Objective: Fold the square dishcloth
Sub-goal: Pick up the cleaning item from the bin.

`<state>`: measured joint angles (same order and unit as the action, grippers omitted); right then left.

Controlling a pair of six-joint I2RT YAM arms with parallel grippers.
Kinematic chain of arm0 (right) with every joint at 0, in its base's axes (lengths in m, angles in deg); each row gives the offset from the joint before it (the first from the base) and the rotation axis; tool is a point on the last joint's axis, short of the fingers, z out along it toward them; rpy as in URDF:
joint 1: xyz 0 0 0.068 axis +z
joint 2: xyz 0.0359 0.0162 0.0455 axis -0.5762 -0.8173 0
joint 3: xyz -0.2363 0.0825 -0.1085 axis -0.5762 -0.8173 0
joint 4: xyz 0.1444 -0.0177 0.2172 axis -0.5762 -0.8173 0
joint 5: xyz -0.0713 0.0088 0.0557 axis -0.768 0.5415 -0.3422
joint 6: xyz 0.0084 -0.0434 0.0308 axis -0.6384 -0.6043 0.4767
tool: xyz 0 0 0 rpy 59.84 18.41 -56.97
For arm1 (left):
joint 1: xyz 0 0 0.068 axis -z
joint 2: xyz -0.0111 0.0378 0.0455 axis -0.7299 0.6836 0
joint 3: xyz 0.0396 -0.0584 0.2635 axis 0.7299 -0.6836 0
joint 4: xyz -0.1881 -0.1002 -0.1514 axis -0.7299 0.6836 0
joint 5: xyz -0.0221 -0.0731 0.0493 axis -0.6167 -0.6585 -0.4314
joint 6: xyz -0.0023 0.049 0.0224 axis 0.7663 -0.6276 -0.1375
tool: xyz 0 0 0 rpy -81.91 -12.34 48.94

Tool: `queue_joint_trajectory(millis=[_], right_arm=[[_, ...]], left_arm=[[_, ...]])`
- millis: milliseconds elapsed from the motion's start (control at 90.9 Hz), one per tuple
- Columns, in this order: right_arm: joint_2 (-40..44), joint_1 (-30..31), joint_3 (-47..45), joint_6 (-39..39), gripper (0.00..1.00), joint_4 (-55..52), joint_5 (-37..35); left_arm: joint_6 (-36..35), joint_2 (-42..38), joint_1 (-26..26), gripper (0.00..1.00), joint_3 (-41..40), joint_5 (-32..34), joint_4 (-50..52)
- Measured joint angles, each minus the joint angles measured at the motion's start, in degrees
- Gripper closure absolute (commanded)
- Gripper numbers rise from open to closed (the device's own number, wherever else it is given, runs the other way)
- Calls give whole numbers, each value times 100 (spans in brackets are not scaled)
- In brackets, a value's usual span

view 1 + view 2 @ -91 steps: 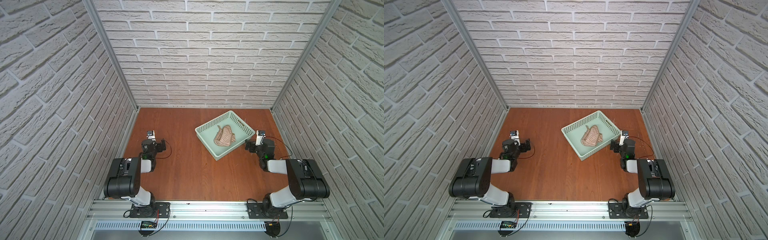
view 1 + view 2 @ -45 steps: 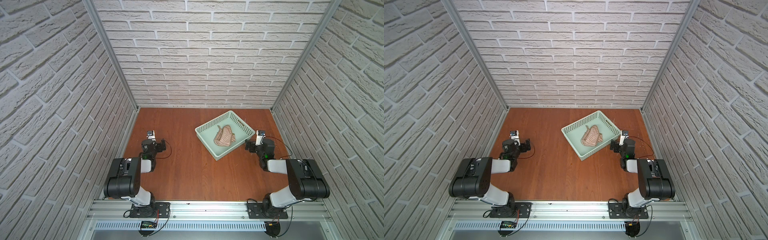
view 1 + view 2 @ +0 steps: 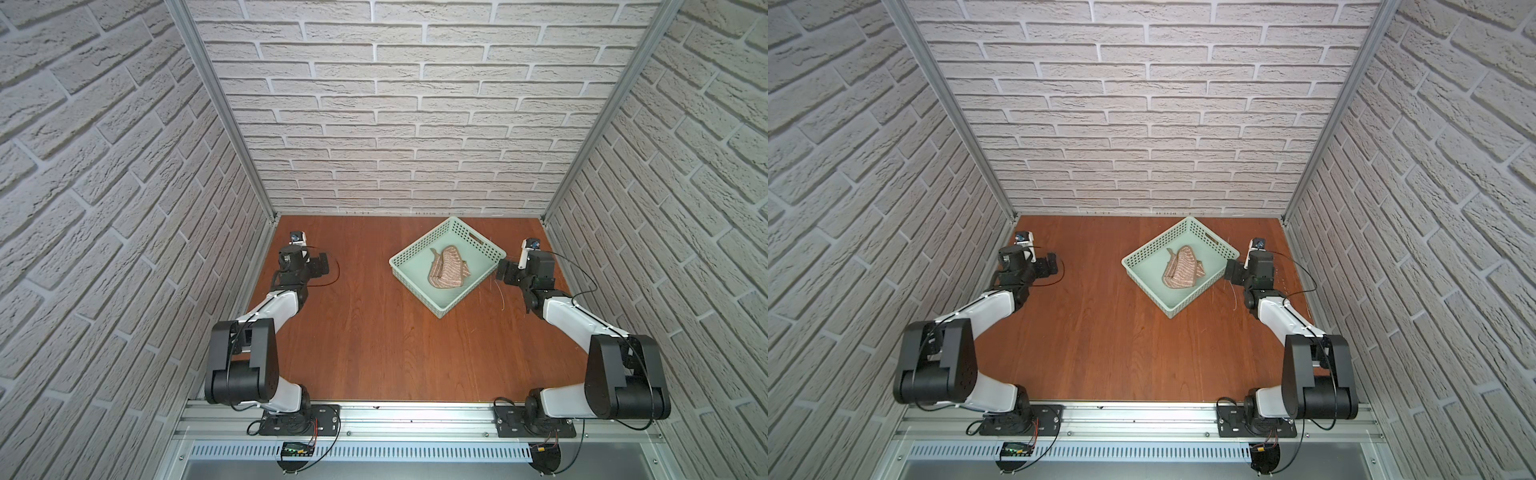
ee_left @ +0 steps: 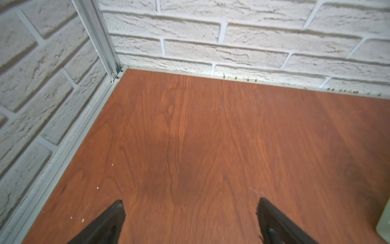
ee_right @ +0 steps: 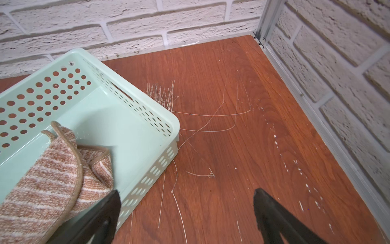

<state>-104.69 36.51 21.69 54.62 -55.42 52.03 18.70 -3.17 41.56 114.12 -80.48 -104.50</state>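
Note:
The dishcloth has a raised far end (image 3: pixel 453 250) (image 5: pixel 67 144) toward the far corner of the mint-green basket. Next, my right gripper reaches into the basket and grabs the dishcloth there.
The square dishcloth (image 3: pixel 449 269) (image 3: pixel 1182 269), tan-brown with thin cream stripes and a darker edge, lies crumpled inside the mint-green basket (image 3: pixel 413 289) (image 3: pixel 1146 289) at the back right of the table. In the right wrist view the dishcloth (image 5: pixel 52 179) is bunched against the basket's near wall (image 5: pixel 147 179). My right gripper (image 3: pixel 505 270) (image 3: pixel 1231 270) (image 5: pixel 186 193) is open and empty just outside the basket's right corner, one finger over its rim. My left gripper (image 3: pixel 321 266) (image 3: pixel 1048 266) (image 4: pixel 190 202) is open and empty over bare wood at the far left, well away from the basket.
The wooden table (image 3: pixel 374 340) is boxed in by brick-pattern walls (image 3: pixel 395 124) on three sides, with a metal rail (image 3: pixel 415 415) along the front holding both arm bases. Pale scratches (image 5: pixel 211 118) mark the wood beside the basket.

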Motion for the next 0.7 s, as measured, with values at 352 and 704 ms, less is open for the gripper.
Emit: queue_joint_trajectory(millis=[352, 704], right_arm=[[-7, 723, 1545, 328, 3, -2133, -267], [-1869, 1923, 3469, 686, 26, -3368, -37]], left_arm=[[428, -614, 492, 2, 4, -61, 1191], [1856, -776, 549, 2, 214, -72, 1906]])
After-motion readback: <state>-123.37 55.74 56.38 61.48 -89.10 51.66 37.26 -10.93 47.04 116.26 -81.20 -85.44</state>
